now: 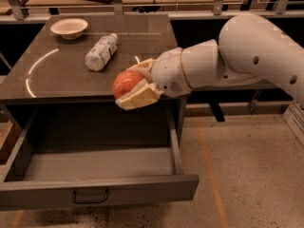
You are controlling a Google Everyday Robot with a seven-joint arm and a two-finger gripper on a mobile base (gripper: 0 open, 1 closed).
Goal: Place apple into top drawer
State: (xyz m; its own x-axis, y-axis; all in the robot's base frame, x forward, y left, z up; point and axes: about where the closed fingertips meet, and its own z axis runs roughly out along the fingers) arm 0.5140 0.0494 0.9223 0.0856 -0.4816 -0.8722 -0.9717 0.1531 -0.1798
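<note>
The robot's gripper needs to release the red apple on the drawer's bottom, just behind the front panel (118, 162) near the black handle.
My gripper (133, 83) is shut on the red apple (125, 82), with cream fingers (140, 98) above and below it. It holds the apple in the air at the front edge of the cabinet top, over the back right part of the open top drawer (99, 166). The drawer is pulled out wide, dark grey, with a flat front panel and a small black handle (90, 195). Its inside shows no objects.
On the dark cabinet top (57, 75) lie a plastic bottle (100, 52) on its side and a white bowl (69, 28) at the back left. My white arm (237, 56) reaches in from the right. Concrete floor lies to the right of the drawer.
</note>
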